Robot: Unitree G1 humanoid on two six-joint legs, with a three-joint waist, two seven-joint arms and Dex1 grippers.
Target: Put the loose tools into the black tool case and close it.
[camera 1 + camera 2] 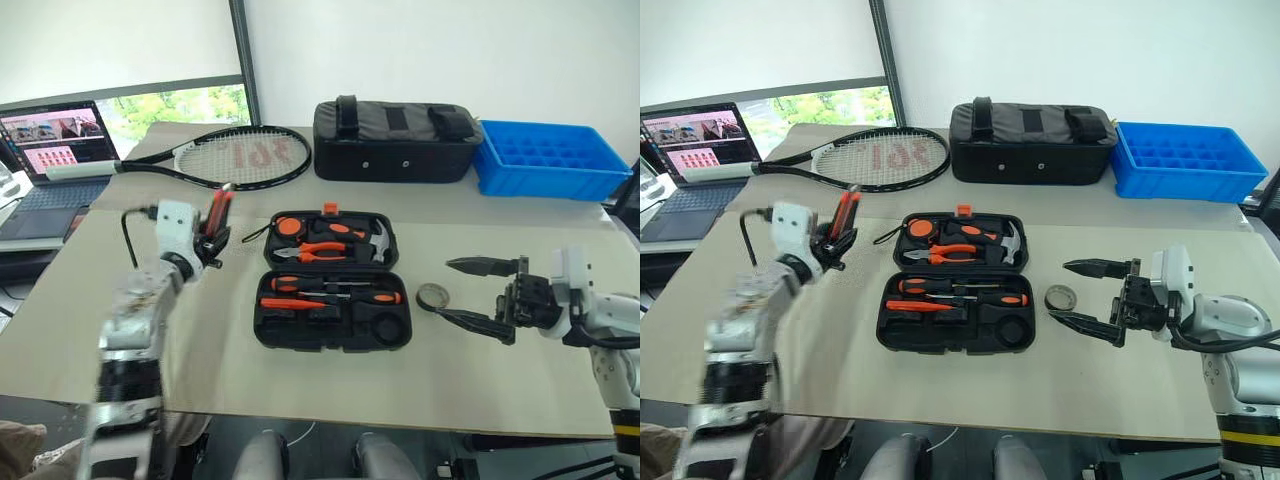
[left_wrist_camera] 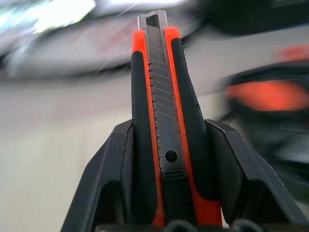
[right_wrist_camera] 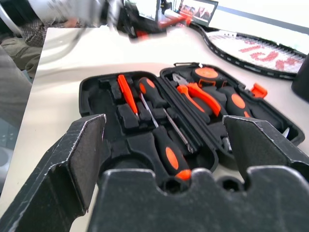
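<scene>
Next, my left gripper puts the orange-black utility knife down along the near edge inside the black tool case point(image 1: 323, 329).
The black tool case point(image 1: 268, 318) lies open and flat at the table's middle, with orange-handled screwdrivers point(image 1: 335, 297), pliers and a hammer in its slots. Left of the case, my left gripper point(image 1: 212, 238) is raised above the table and shut on the orange-black utility knife point(image 2: 161, 121), which stands upright between its fingers point(image 2: 111, 179). A small silver-grey tape roll point(image 1: 433, 296) lies on the table just right of the case. Right of the roll, my right gripper point(image 1: 448, 290) hangs open, pointing at the case, nothing between its fingers point(image 3: 72, 159).
A tennis racket point(image 1: 240, 157) lies behind the case at the left. A black fabric bag point(image 1: 395, 140) and a blue plastic tray point(image 1: 550, 160) stand along the far edge. A laptop point(image 1: 55, 150) sits on a lower surface at the far left.
</scene>
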